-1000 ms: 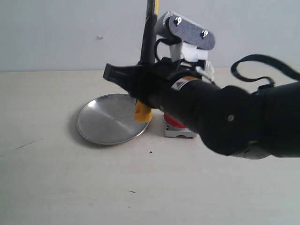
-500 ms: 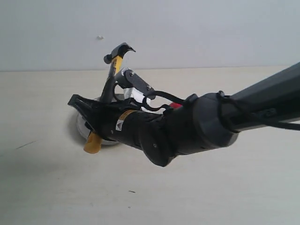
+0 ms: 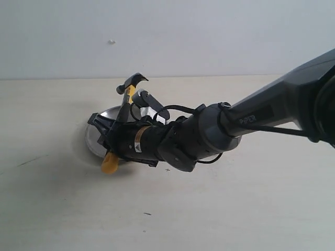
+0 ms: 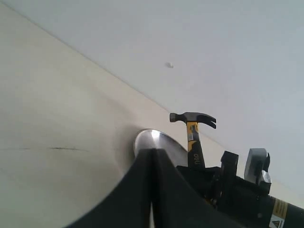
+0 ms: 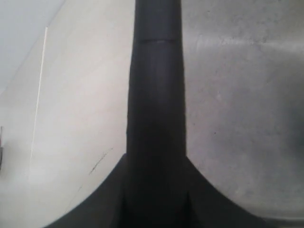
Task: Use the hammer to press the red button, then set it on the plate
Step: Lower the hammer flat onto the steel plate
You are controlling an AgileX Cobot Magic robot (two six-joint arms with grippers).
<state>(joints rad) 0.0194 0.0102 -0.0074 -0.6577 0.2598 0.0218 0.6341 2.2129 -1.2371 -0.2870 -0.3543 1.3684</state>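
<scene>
My right gripper has the hammer to put down. I need to lay it across the middle of the plate (image 3: 120,130), with its butt end past the plate's front rim.
My right gripper (image 3: 106,130) is shut on the hammer (image 3: 125,104) by its black handle. The hammer leans over the plate (image 3: 93,140): its dark head points up and back, and its yellow butt end sits low by the plate's front rim. In the right wrist view the handle (image 5: 156,85) runs straight out between the fingers, with the brushed plate (image 5: 237,95) beside it. The left wrist view shows my left gripper (image 4: 152,156) shut and empty, short of the plate (image 4: 154,139), with the hammer (image 4: 194,142) beyond it. The red button is hidden behind the right arm.
The right arm (image 3: 251,117) stretches in from the right across the middle of the pale table (image 3: 63,209). A plain light wall (image 3: 209,36) closes the back. A thin dark scratch (image 3: 29,161) marks the table at left.
The right arm has swung left and down with the hammer, from upright beside the button to leaning over the plate. The button has gone out of sight behind the arm.
</scene>
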